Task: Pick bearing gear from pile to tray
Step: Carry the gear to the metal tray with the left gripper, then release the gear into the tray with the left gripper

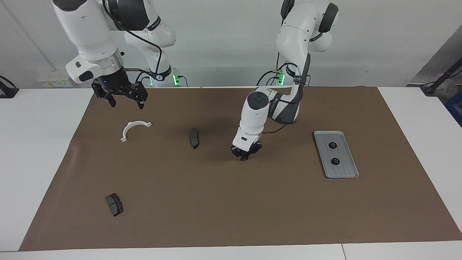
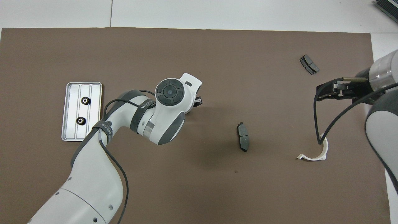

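My left gripper will release the gear in the silver tray (image 2: 67,97) against its long rim farthest from the bracket.
The silver tray (image 1: 347,170) (image 2: 94,124) lies toward the left arm's end of the brown mat, with two small black gears (image 1: 332,145) (image 1: 335,161) in it. My left gripper (image 1: 246,156) hangs low over the middle of the mat, shut and pointing down. Nothing can be made out between its tips. From overhead its wrist covers it, and only a black edge of the left gripper (image 2: 197,101) shows. My right gripper (image 1: 124,103) (image 2: 323,93) waits open in the air over the mat's edge, near the white bracket (image 1: 133,127) (image 2: 314,156).
One dark brake pad (image 1: 194,138) (image 2: 242,137) lies between the left gripper and the bracket. Another brake pad (image 1: 114,204) (image 2: 309,64) lies farther from the robots at the right arm's end. White table surrounds the mat.
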Controlling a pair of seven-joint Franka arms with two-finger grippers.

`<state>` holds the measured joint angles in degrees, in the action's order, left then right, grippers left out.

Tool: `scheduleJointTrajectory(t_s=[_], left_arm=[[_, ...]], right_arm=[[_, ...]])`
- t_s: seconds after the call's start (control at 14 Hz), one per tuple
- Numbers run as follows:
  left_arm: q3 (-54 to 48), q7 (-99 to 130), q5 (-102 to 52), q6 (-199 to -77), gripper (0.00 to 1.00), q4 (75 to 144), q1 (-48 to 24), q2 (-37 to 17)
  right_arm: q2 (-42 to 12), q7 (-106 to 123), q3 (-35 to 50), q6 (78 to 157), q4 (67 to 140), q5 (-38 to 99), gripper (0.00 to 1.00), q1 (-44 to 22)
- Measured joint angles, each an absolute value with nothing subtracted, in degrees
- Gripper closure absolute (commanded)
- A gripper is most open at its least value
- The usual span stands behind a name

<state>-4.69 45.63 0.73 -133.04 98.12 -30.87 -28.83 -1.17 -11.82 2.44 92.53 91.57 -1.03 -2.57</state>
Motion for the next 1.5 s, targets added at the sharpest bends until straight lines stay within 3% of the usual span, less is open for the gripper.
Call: scheduleJointTrajectory(t_s=[0.29,0.64,1.07,1.5], left_arm=[[-4.42,41.33,0.73,-121.89,0.86,91.95,-25.96,-28.27],[-4.14,22.04,0.73,-108.5,0.86,88.59,-11.49,-24.58],[-4.08,-4.94,0.71,-106.86,0.86,95.36,3.79,-22.26],[-4.14,-14.64,0.71,-110.47,0.75,104.76,7.26,-17.81]], right_arm=[[-1.17,-11.82,2.44,92.53,91.57,-1.03,0.0,-2.57],[-1.17,-11.82,2.44,92.53,91.57,-1.03,0.0,-2.57],[-1.17,-11.82,2.44,92.53,91.57,-1.03,0.0,-2.57],[-1.17,-11.82,2.44,92.53,91.57,-1.03,0.0,-2.57]])
